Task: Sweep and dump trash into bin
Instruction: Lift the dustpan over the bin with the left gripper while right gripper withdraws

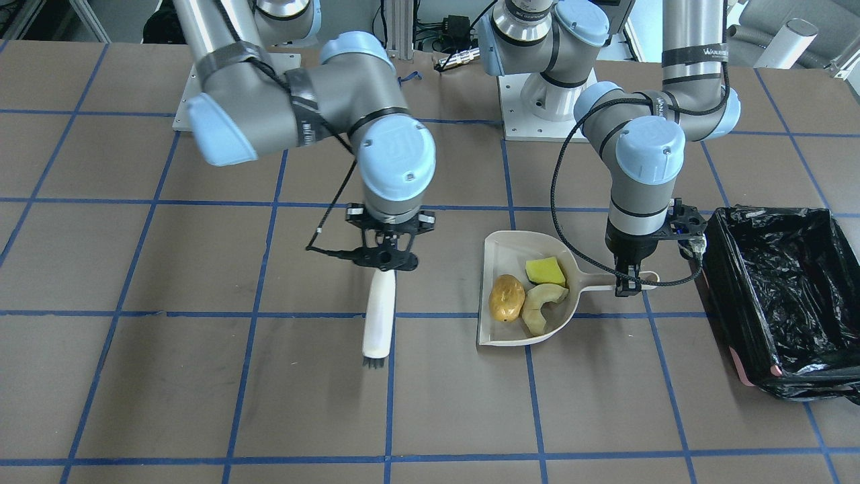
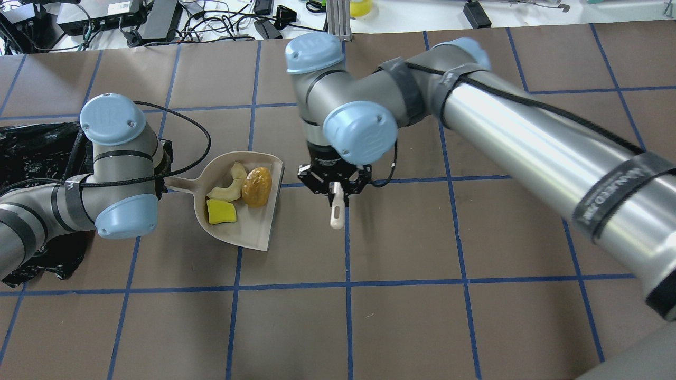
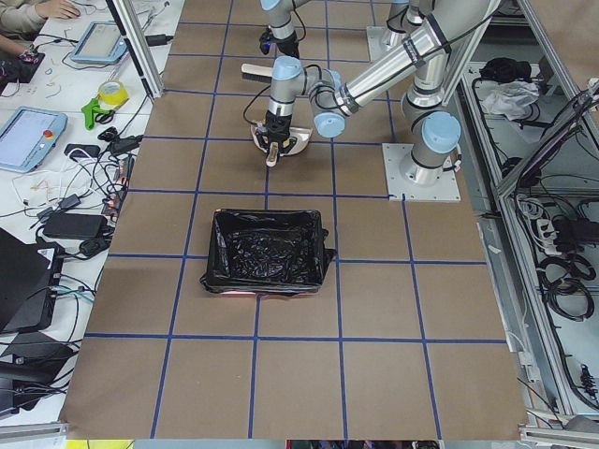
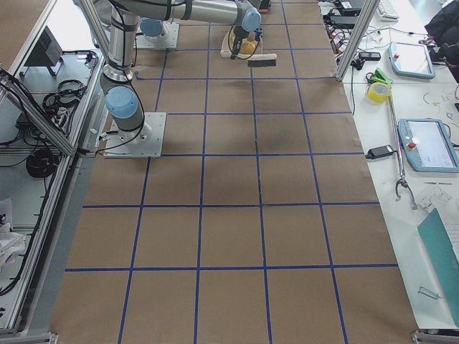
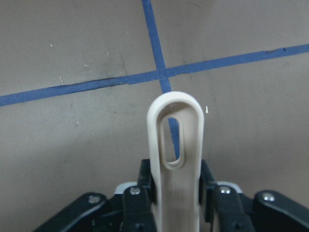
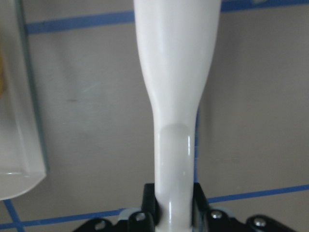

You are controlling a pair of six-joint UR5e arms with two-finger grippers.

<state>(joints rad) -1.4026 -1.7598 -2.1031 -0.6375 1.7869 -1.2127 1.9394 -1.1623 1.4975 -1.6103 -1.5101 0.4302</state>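
Next, I release the white brush from my right gripper beside the blue tape crossing (image 1: 92,347), at the end of the table that is farthest from the bin.
The trash lies in the beige dustpan (image 1: 502,250): an orange-brown potato-like lump (image 1: 506,298), a pale crescent (image 1: 541,306) and a yellow-green sponge wedge (image 1: 545,271). My left gripper (image 1: 629,285) is shut on the dustpan's looped handle (image 5: 175,140), between the pan and the bin. The bin (image 1: 719,289), lined with a crinkly black bag, stands just beyond that gripper and holds nothing visible. My right gripper (image 1: 384,262) is shut on a white brush (image 1: 379,316), its dark bristles (image 1: 373,363) pointing away from the robot. The brush is about one tile from the pan's open mouth (image 2: 269,211).
Blue tape marks a grid on the brown table. The arms' base plates (image 1: 547,114) sit at the robot's side. Side benches carry tablets, a tape roll and cables (image 3: 103,94). Open tabletop stretches on the operators' side of the brush and pan.
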